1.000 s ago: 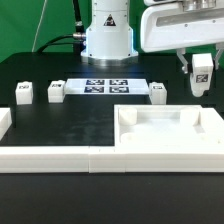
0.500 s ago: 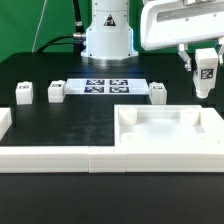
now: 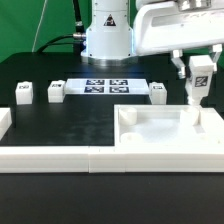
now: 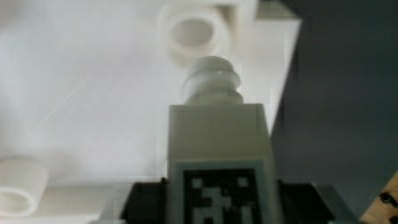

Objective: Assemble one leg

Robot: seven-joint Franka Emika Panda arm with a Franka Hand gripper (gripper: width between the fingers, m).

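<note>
The white leg, now held above the panel's far corner, will be let go of by my gripper, upright in the white panel's near corner (image 3: 207, 136), the one farthest from the standing legs.
My gripper (image 3: 199, 72) is shut on a white leg (image 3: 198, 85) with a black-and-white tag and holds it upright above the far right corner of the large white tray-like panel (image 3: 165, 140). In the wrist view the leg (image 4: 217, 140) points its threaded tip at a corner hole (image 4: 192, 34) of the panel, short of it. Three more legs stand on the table: two at the exterior view's left (image 3: 23, 94) (image 3: 55, 91) and one near the middle (image 3: 157, 92).
The marker board (image 3: 105, 86) lies flat in front of the robot base (image 3: 107, 40). A white wall (image 3: 45, 158) runs along the table's near edge, with a raised end at the exterior view's left (image 3: 5, 122).
The gripper with the leg has moved toward the exterior camera, now over the panel's far right corner.
</note>
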